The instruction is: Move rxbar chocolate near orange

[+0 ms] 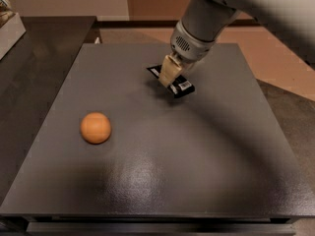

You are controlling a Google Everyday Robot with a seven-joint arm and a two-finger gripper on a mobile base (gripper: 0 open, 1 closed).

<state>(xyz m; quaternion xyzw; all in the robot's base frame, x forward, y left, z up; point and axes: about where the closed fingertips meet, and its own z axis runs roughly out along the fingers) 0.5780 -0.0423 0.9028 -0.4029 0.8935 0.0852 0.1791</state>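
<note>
The robot's gripper will release the rxbar chocolate on the grey table [136, 118] beside the orange, toward the middle of the table.
The rxbar chocolate [179, 84], a flat black wrapped bar with a white barcode patch, is at the back middle of the grey table [197, 161]. My gripper [169, 75] comes down from the upper right and is shut on the bar's middle, one pale finger [167, 72] across it. The bar sits low over the table, held clear of it. The orange [96, 127], round and smooth, rests on the table's left side, well apart from the bar, to its front left.
A dark counter [39, 58] adjoins the table on the left, with a white box [10, 31] at its far corner. Tan floor [280, 58] lies beyond the table's right edge. My arm [206, 18] hangs over the back right.
</note>
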